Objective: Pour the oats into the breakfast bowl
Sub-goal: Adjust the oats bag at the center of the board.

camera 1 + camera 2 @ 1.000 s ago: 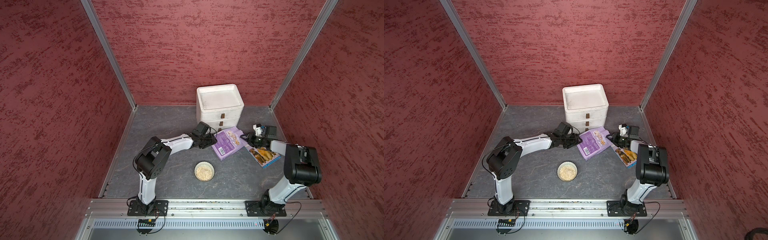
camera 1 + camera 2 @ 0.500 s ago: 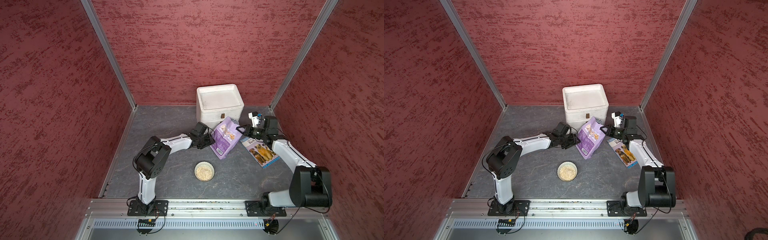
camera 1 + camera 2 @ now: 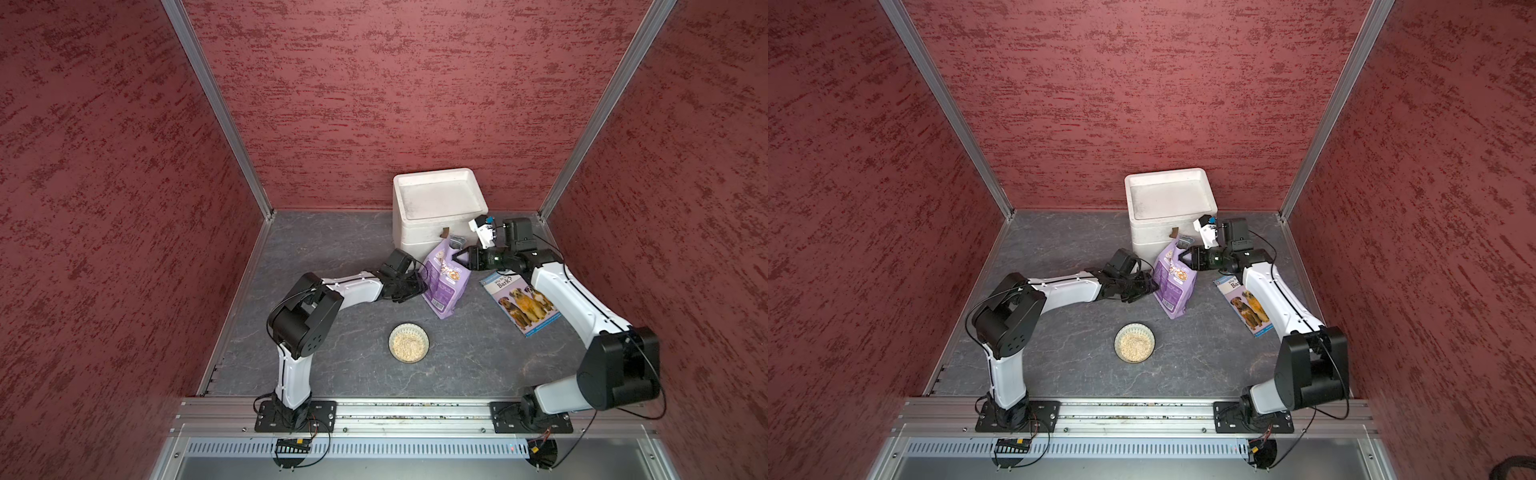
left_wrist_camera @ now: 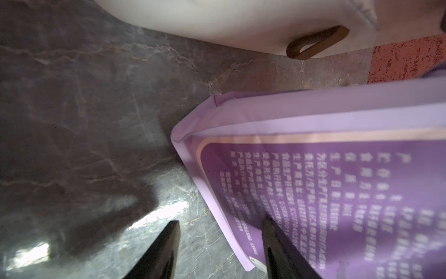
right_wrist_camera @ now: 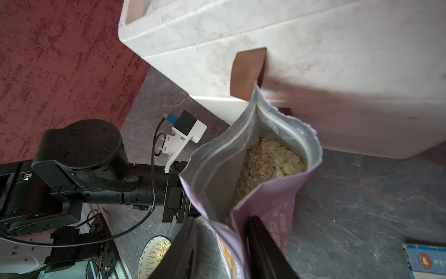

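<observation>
The lavender pouch's opening gapes while the robot's right gripper sits at the pouch's side seam, so it should take the pouch's rim farther in and pinch both sides (image 5: 270, 186) together.
The lavender pouch (image 3: 444, 282) stands tilted on its bottom edge in front of the foam box, mouth open, with oats (image 5: 270, 159) showing inside. My right gripper (image 3: 459, 259) is at the pouch's top side seam. Its jaws (image 5: 222, 218) stand apart around the seam, with floor visible beside one finger. My left gripper (image 3: 415, 282) is low at the pouch's other side. It is open (image 4: 220, 224), with the pouch's edge (image 4: 231, 217) between its fingers. The breakfast bowl (image 3: 409, 328) sits nearer the front and holds oats (image 3: 408, 347). Both top views show the pouch (image 3: 1173, 282) and the bowl (image 3: 1134, 328).
The white foam drawer box (image 3: 436, 199) stands right behind the pouch, its brown loop handle (image 5: 248, 70) close to the pouch's mouth. A blue book with dogs on its cover (image 3: 523, 303) lies on the floor under my right forearm. Red walls close three sides.
The pouch has gone from lying flat to standing up on its bottom edge. My right arm stretched out and carried the pouch's top up and back. The left arm hardly moved.
</observation>
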You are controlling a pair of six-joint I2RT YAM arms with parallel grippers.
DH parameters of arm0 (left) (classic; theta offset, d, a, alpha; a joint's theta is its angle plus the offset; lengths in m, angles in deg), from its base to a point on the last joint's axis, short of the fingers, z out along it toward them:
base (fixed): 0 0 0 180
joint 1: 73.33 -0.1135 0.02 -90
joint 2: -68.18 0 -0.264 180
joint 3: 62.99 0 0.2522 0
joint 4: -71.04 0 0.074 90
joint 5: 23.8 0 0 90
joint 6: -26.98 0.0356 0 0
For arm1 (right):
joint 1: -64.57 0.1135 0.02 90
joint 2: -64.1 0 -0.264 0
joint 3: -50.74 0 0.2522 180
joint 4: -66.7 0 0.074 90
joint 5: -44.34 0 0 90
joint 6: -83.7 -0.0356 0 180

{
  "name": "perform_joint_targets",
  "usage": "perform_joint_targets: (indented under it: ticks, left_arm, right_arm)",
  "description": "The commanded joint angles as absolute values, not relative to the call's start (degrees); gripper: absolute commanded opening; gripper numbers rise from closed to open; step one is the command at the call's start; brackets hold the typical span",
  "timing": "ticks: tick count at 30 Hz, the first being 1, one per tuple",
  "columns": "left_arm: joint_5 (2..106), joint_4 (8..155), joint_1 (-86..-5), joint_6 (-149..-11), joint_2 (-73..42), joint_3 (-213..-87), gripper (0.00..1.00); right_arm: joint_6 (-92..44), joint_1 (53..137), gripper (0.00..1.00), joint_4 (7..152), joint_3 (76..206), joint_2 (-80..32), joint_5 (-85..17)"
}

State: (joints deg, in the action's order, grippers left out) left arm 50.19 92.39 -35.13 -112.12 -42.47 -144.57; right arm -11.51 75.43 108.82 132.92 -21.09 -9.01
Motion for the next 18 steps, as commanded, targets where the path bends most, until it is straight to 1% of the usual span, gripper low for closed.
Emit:
perform_joint_targets:
  ticks: [1,4,5,6,7,10,11,16,18]
  left_arm:
    - [50.69,90.52,-35.01,-112.22,-41.45,-143.83,0.58]
    - [50.69,90.59,-35.01,-112.24,-41.34,-143.90,0.58]
    - [50.70,90.60,-35.01,-112.24,-41.21,-143.90,0.58]
    - [50.68,90.60,-35.02,-112.24,-41.11,-143.88,0.58]
    - [50.73,90.60,-35.01,-112.24,-40.91,-143.76,0.58]
    - [50.65,90.42,-34.86,-112.37,-40.27,-143.48,0.57]
    - [50.62,90.42,-34.84,-112.41,-39.89,-143.44,0.57]
    - [50.71,89.71,-34.49,-113.12,-38.19,-142.87,0.57]
    - [50.73,89.06,-34.48,-113.78,-37.54,-142.34,0.57]
  right_arm:
    - [-6.56,78.47,0.41,114.14,137.09,-23.78,-11.94]
    - [-4.90,79.79,0.40,117.33,141.34,-26.28,-14.91]
    - [-4.40,80.06,0.39,118.55,142.60,-26.86,-16.25]
    - [-4.27,80.27,0.35,119.53,143.58,-27.24,-17.43]
    - [-4.02,80.38,0.29,120.19,144.08,-27.28,-18.23]
    - [-3.84,80.99,0.03,120.73,143.73,-25.42,-18.33]
    - [-3.80,81.41,0.00,121.10,143.43,-24.33,-18.55]
    - [-4.11,83.66,0.00,119.72,138.97,-16.31,-19.69]
    - [-3.71,84.84,0.00,118.58,136.46,-13.50,-21.81]
